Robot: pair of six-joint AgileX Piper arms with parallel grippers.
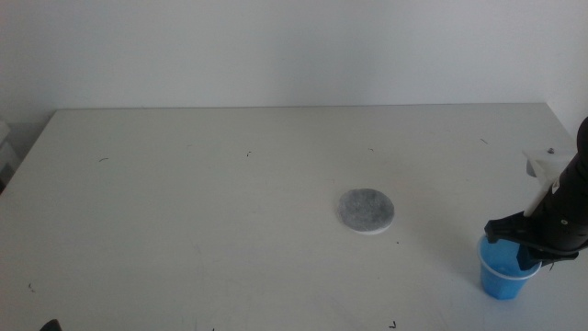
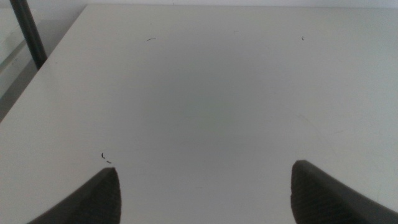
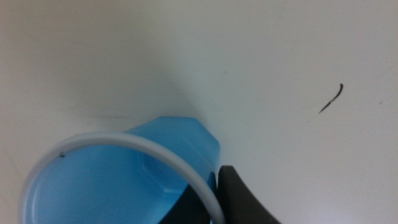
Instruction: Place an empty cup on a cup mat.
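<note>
The robot's right gripper will set the blue cup down just off the middle of the grey round cup mat (image 1: 359, 213).
The blue translucent cup (image 1: 504, 272) stands at the table's front right, well to the right of the grey round cup mat (image 1: 367, 210) and apart from it. My right gripper (image 1: 525, 246) is at the cup's rim. In the right wrist view the cup (image 3: 112, 186) is empty, and the gripper (image 3: 208, 196) pinches its wall: one dark jaw is outside the pale rim and the other shows dimly inside. I cannot tell whether the cup rests on the table or is just off it. My left gripper (image 2: 205, 186) waits open and empty at the front left (image 1: 48, 325).
The white table (image 1: 230, 202) has a few small dark marks. Its right edge is close behind the right arm. A dark post (image 2: 28, 34) stands off the table's edge in the left wrist view.
</note>
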